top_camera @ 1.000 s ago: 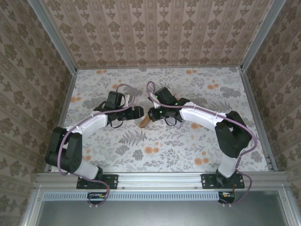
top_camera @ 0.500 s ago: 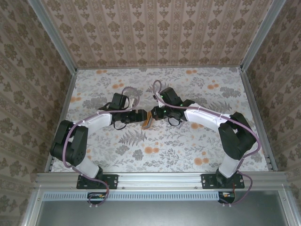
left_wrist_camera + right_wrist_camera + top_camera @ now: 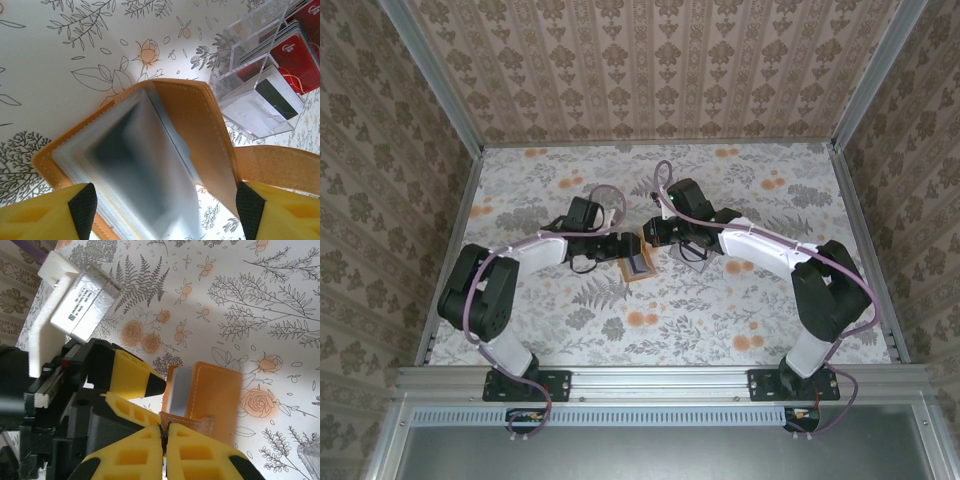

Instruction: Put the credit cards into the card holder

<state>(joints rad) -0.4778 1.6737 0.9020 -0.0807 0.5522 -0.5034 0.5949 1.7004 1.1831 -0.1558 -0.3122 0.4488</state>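
The robot's right gripper will release the card holder, now hanging just beyond it, on the tabletop (image 3: pixel 667 272) just in front of the clear stand.
The card holder (image 3: pixel 200 130) is an orange-tan wallet, spread open so its grey sleeves show. In the top view the card holder (image 3: pixel 638 264) sits mid-table between both arms. My left gripper (image 3: pixel 165 205) is open, with one black fingertip (image 3: pixel 83 207) at each side of the wallet. My right gripper (image 3: pixel 164 429) is shut on the card holder's strap (image 3: pixel 192 422), and the card holder (image 3: pixel 215 390) hangs just beyond it. The credit cards (image 3: pixel 297 52), red, whitish and dark, stand in a clear slotted stand (image 3: pixel 250 65).
The clear stand (image 3: pixel 693 252) sits just right of the wallet, under my right arm. My left gripper's yellow finger (image 3: pixel 132 375) is close beside the wallet in the right wrist view. Patterned walls close the table on three sides.
Both arms shifted to the right. The card holder turned from edge-on to show its grey inside. My left gripper's jaws narrowed a little around it.
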